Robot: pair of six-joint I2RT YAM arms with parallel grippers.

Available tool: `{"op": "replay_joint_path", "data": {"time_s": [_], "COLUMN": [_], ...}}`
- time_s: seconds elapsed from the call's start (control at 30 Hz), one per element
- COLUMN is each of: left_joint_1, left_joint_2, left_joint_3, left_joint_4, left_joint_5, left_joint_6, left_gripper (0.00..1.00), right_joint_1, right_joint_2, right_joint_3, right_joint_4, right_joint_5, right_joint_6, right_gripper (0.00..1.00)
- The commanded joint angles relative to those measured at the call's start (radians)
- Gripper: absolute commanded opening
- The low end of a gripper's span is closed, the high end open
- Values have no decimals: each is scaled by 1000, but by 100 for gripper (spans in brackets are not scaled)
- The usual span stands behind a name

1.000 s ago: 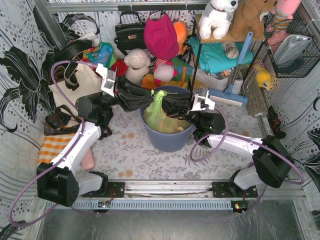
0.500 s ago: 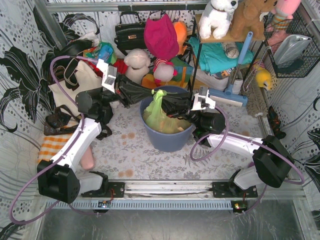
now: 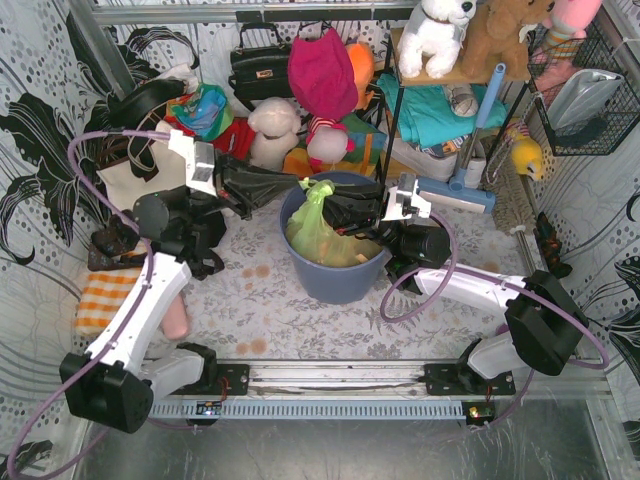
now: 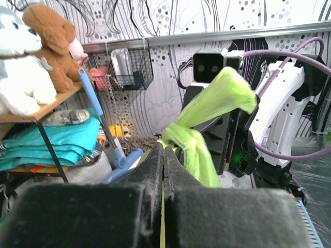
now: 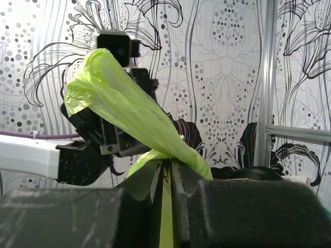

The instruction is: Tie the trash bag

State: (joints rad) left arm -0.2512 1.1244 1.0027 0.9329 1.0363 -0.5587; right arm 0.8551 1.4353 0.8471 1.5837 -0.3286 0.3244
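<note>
My left gripper needs to open, turn its fingers and take the trash bag's gathered twist [image 3: 320,191] before pulling it tight, as it is pinching only a thin piece of the trash bag.
The lime-green trash bag [image 3: 312,238] sits in the blue-grey round bin [image 3: 330,285] at the table's middle, its neck gathered into a twist [image 3: 318,190] above the rim. My left gripper [image 3: 296,184] reaches in from the left and is shut on a thin strip of the bag [image 4: 163,155]. My right gripper [image 3: 332,208] reaches in from the right and is shut on the bag [image 5: 166,173] just below the twist. A loose green tail [image 5: 119,98] sticks up past the jaws; it also shows in the left wrist view [image 4: 222,95].
A white tote bag [image 3: 150,175] lies at the back left, behind my left arm. Plush toys [image 3: 275,130] and a black handbag [image 3: 260,65] crowd the back. A shelf rack [image 3: 440,110] and a blue brush [image 3: 470,185] stand at the back right. An orange cloth [image 3: 105,295] lies at the left.
My left arm has drawn back to the left, its wrist now farther from the bin, jaws still at the bag's neck. The right arm has not moved.
</note>
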Motion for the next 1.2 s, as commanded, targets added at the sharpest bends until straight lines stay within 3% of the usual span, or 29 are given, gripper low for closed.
{"op": "replay_joint_path", "data": {"time_s": [0.0,0.1,0.17,0.3,0.43,0.53,0.7,0.87,0.97,1.17], "left_joint_1": [6,6,6,6,6,7,6,5,-2,-47], "left_joint_2": [-60,-89,-100,-88,-63,-52,-7,30,30,-52], "left_joint_3": [2,-8,-8,4,-6,-34,-40,-8,29,112], "left_joint_4": [-47,-71,-90,-129,-97,-69,72,51,-101,-627], "left_joint_5": [-52,-61,-62,-76,-115,-150,-141,-173,-212,-420], "left_joint_6": [70,84,90,54,-67,-133,-298,-424,-462,-377], "left_gripper": [0,0,0,0,32,45,55,58,58,59], "right_joint_1": [8,8,9,8,9,8,9,10,9,10], "right_joint_2": [-27,-26,-25,-21,-14,-10,-1,5,6,5], "right_joint_3": [-9,-7,-3,5,10,16,26,32,32,43], "right_joint_4": [80,81,84,84,90,90,89,88,87,69], "right_joint_5": [27,29,26,15,9,5,-1,-4,-1,7], "right_joint_6": [0,-3,-3,-2,2,8,13,15,15,14], "right_gripper": [12,13,1,0,0,0,0,0,0,0]}}
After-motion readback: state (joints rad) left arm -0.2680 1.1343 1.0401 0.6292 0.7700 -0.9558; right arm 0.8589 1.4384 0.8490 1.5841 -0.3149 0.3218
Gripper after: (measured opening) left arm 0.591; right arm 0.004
